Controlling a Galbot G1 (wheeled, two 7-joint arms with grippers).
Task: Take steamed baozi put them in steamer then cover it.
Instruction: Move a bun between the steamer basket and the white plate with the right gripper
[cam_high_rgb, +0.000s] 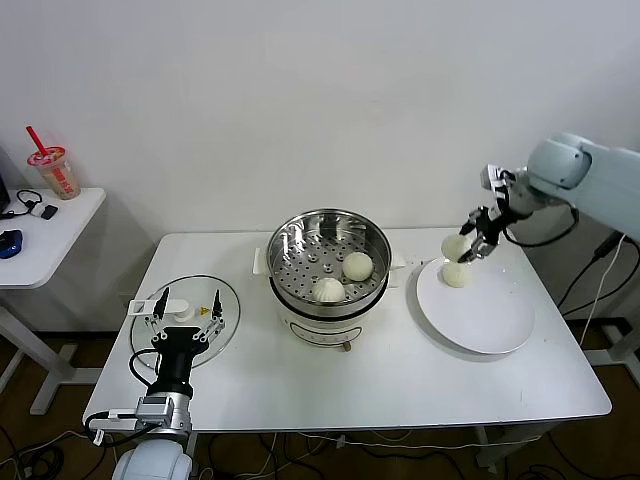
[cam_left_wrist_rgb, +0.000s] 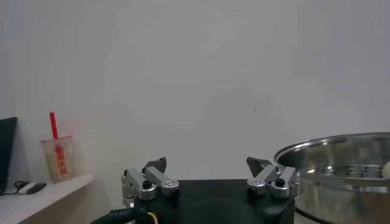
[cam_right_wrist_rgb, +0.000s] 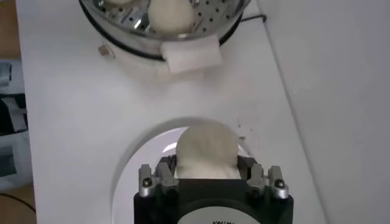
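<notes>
The robot's right gripper should set the held baozi down on the white plate's rim side (cam_high_rgb: 438, 307) (cam_right_wrist_rgb: 158, 152) facing the steamer, nearer than the fourth baozi.
The steamer (cam_high_rgb: 300, 262) stands mid-table with two steamed baozi (cam_high_rgb: 357, 265) (cam_high_rgb: 328, 290) on its perforated tray. My right gripper (cam_high_rgb: 468, 240) hovers over the far left edge of the white plate (cam_high_rgb: 490, 320), shut on a third baozi (cam_high_rgb: 452, 246) (cam_right_wrist_rgb: 206, 151). A fourth baozi (cam_high_rgb: 456, 275) lies on the plate just under it. In the right wrist view the steamer (cam_right_wrist_rgb: 122, 27) shows beyond the held bun. My left gripper (cam_high_rgb: 187, 308) (cam_left_wrist_rgb: 207, 163) is open and holds nothing, above the glass lid (cam_high_rgb: 228, 335) left of the steamer.
A side table (cam_high_rgb: 40, 245) at the far left carries a drink cup with a red straw (cam_high_rgb: 55, 170) (cam_left_wrist_rgb: 58, 157) and small items. The wall is close behind the table. The steamer's white handle (cam_right_wrist_rgb: 190, 56) faces the plate.
</notes>
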